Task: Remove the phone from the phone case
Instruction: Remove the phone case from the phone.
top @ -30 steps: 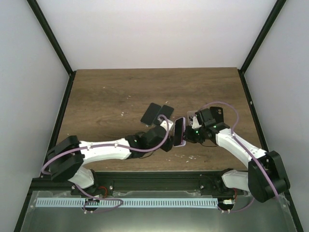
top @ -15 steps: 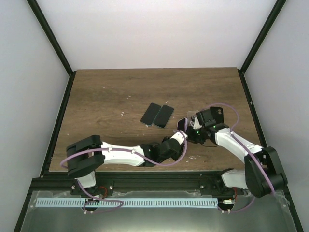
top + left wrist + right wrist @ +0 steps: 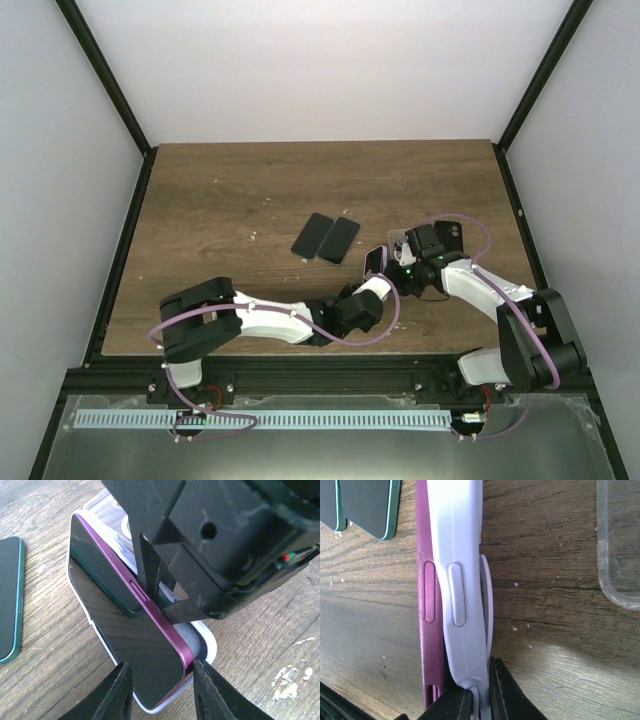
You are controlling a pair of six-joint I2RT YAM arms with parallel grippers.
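My right gripper has the lavender case to put down. Next, I set it on the bare wood [image 3: 385, 255] beside the two dark phones.
The phone [image 3: 135, 635] has a magenta frame and a black screen. It stands tilted on edge, partly lifted out of the pale lavender case [image 3: 207, 635]. My left gripper [image 3: 162, 690] brackets the phone's near end, its right finger against the magenta edge. My right gripper [image 3: 480, 695] is shut on the lower end of the case [image 3: 462, 580], beside the phone's magenta edge [image 3: 427, 605]. In the top view the phone [image 3: 373, 262] sits between the left gripper [image 3: 372, 288] and the right gripper [image 3: 398, 270].
Two dark phones with green edges [image 3: 326, 238] lie flat just behind and to the left; they also show in the right wrist view [image 3: 367, 505]. A clear plastic case [image 3: 620, 545] lies to the right of the lavender case. Wooden table [image 3: 220, 200].
My left arm has swung toward the near edge and its gripper now meets the phone from the near side. The phone and case have dropped lower and shifted slightly back.
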